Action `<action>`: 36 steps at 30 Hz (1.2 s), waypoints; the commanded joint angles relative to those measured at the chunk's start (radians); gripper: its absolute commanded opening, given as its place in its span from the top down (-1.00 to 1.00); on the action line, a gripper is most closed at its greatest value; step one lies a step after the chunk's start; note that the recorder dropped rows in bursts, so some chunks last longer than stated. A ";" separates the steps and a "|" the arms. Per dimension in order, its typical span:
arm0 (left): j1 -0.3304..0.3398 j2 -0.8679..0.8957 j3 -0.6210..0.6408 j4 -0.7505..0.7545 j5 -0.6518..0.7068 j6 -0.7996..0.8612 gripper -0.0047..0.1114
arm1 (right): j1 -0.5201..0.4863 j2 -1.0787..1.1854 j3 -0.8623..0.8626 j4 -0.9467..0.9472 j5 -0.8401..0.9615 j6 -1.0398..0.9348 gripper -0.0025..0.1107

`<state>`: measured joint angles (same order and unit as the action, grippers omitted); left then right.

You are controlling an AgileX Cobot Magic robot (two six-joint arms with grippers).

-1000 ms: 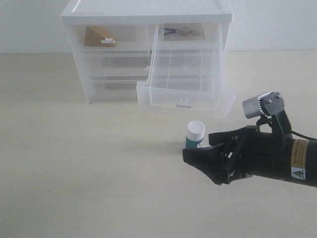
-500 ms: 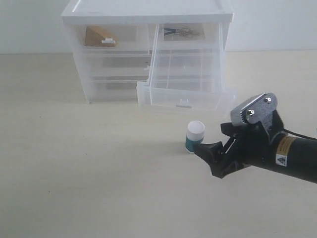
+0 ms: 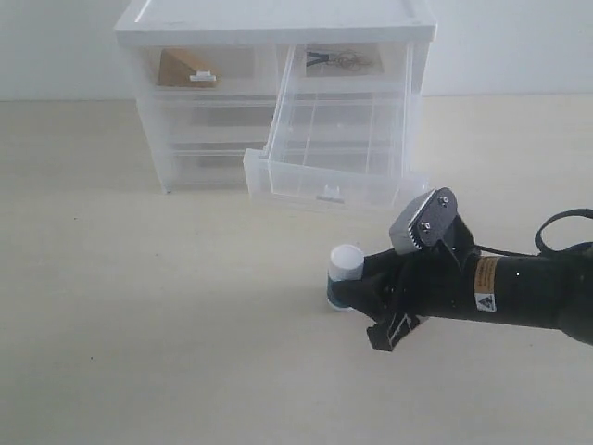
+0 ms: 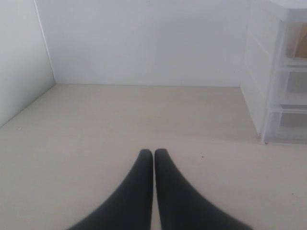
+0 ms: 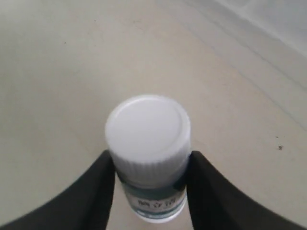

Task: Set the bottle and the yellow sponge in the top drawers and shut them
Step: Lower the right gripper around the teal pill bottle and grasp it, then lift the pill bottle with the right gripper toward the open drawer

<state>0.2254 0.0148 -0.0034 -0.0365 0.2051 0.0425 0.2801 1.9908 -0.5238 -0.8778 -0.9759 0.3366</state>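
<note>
Next, my right gripper lets go of the bottle inside the sagging open drawer (image 3: 356, 189), close behind the drawer's front panel near its handle.
The bottle (image 3: 345, 272), white cap over a teal label, stands on the table in front of the chest. My right gripper (image 3: 353, 295) reaches it from the right, and both black fingers (image 5: 101, 191) press its sides below the cap (image 5: 147, 125). A brown object (image 3: 184, 67) shows inside the closed top left drawer (image 3: 206, 69). The top right drawer (image 3: 334, 153) is pulled far out, sags downward and holds nothing. My left gripper (image 4: 154, 153) is shut on nothing above bare table, and does not show in the exterior view.
The white-framed chest (image 3: 278, 23) stands at the back against the wall, with wider drawers (image 3: 199, 116) below. A dark wiry object (image 3: 338, 61) lies at the back of the top right slot. The chest's side (image 4: 268, 86) is well ahead of my left gripper, to the right. A black cable (image 3: 561, 227) loops behind my right arm.
My right gripper moved left and in onto the bottle, its fingers now against both sides. The bottle has shifted left and nearer. The open drawer has swung slightly left.
</note>
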 commanded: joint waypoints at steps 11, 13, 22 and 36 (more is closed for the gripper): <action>-0.002 0.004 0.003 -0.007 -0.004 -0.009 0.85 | -0.002 -0.498 0.253 -0.201 -0.233 0.187 0.86; -0.002 0.004 0.003 -0.007 -0.004 -0.009 0.85 | 0.000 -0.643 0.204 -0.271 -0.123 0.313 0.86; -0.002 0.004 0.003 -0.007 -0.004 -0.009 0.85 | 0.377 -0.892 -0.154 -0.344 0.929 0.412 0.86; -0.002 0.004 0.003 -0.007 -0.004 -0.009 0.85 | 0.558 -0.422 -0.488 -0.398 1.614 0.253 0.66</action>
<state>0.2254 0.0148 -0.0034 -0.0365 0.2051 0.0425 0.8373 1.5194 -0.9856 -1.2530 0.5669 0.6072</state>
